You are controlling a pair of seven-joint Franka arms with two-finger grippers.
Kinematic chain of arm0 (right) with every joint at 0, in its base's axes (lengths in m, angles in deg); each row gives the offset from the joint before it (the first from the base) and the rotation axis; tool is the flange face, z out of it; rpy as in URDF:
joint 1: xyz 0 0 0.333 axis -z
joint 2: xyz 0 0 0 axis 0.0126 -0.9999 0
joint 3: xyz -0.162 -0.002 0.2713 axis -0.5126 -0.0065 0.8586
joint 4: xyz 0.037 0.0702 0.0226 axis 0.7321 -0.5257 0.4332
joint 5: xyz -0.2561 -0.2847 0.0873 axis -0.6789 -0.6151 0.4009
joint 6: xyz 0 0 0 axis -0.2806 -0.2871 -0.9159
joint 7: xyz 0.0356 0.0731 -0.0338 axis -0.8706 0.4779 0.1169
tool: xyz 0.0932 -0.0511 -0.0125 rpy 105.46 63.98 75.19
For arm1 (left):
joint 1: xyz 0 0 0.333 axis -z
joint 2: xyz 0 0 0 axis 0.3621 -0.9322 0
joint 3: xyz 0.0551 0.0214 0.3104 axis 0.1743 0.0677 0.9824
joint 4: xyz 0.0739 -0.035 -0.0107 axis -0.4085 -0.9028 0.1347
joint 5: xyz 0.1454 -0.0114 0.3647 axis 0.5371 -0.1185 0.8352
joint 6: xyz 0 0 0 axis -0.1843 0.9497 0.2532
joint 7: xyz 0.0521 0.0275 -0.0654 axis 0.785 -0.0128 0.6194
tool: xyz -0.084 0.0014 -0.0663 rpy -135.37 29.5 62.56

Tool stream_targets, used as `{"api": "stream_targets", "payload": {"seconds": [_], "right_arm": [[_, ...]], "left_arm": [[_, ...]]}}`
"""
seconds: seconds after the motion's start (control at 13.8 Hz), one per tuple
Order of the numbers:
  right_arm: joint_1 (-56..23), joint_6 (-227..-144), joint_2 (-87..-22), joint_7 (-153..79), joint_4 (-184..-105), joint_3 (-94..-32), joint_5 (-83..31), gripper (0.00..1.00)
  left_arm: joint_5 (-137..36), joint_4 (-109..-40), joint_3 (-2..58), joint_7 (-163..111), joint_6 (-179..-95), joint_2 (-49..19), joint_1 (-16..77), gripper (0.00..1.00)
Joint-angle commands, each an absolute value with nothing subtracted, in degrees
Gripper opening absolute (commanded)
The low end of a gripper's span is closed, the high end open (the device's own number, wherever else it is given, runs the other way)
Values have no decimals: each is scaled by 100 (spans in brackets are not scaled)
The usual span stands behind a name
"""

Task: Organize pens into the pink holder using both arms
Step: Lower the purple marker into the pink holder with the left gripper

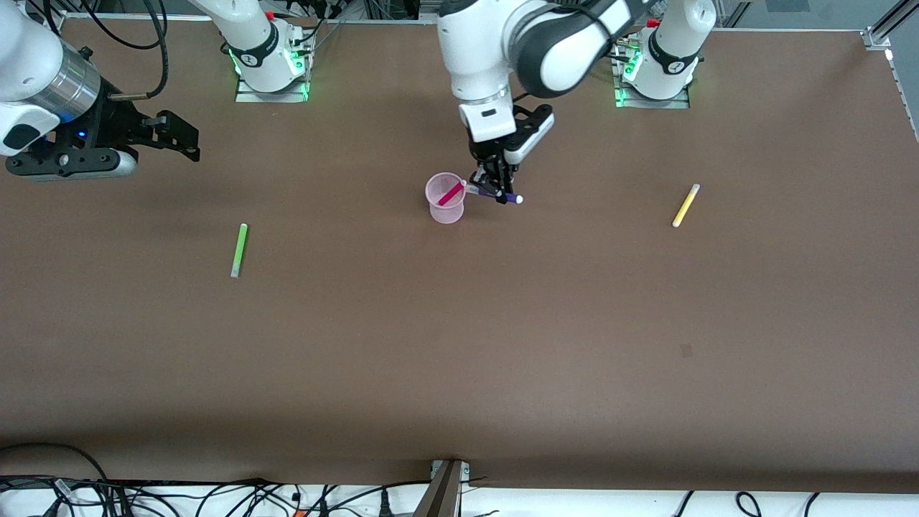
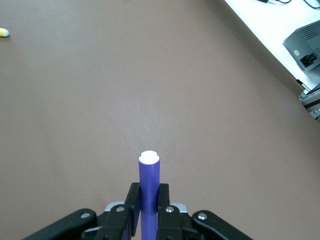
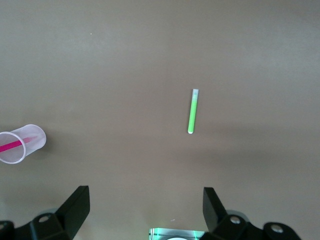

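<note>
Next, my left gripper releases the purple pen inside the pink holder (image 1: 446, 198), beside the magenta pen.
The pink holder (image 1: 445, 199) stands upright mid-table with the magenta pen (image 1: 451, 194) leaning inside it. My left gripper (image 1: 495, 188) is shut on the purple pen (image 1: 504, 196) and holds it roughly level, well above the table, beside the holder toward the left arm's end. In the left wrist view the purple pen (image 2: 149, 182) sticks out between the closed fingers (image 2: 133, 205). The lime green pen (image 1: 239, 250) lies toward the right arm's end, the yellow pen (image 1: 686, 205) toward the left arm's end. My right gripper (image 1: 188, 140) waits open and empty in the air; its view shows the green pen (image 3: 193, 111) and the holder (image 3: 22, 145).
The arm bases (image 1: 271, 68) with green lights stand along the table's edge farthest from the front camera. Cables and a bracket (image 1: 446, 488) lie along the nearest edge. A grey box (image 2: 306, 47) sits off the table in the left wrist view.
</note>
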State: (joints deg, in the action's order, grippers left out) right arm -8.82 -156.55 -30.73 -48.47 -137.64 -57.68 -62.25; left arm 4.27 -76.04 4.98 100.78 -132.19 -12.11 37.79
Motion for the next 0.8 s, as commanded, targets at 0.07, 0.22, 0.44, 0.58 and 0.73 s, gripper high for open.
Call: {"api": "stream_targets", "payload": {"seconds": [0.07, 0.22, 0.44, 0.58, 0.73], "right_arm": [[-675, -15550, -3145, -4750, -13387, -5696, -6274, 100], [-684, -15348, -3128, -4785, -13307, -5696, -6353, 100], [-675, -15356, -3198, -4750, -13158, -5775, -6406, 100], [-727, -15329, -3234, -4759, -13131, -5758, -6397, 100], [-736, -15381, -3234, -4742, -13113, -5740, -6406, 100]], "left_arm": [[1306, -6937, 592, 10721, -12519, -1953, 4476, 0], [1641, -6743, 732, 10985, -12176, -2200, 4836, 0], [1713, -6593, 1476, 11188, -12051, -2324, 5662, 0], [1704, -6584, 2171, 11407, -12051, -2341, 6364, 0], [1695, -6488, 2428, 11461, -12051, -2437, 6648, 0]]}}
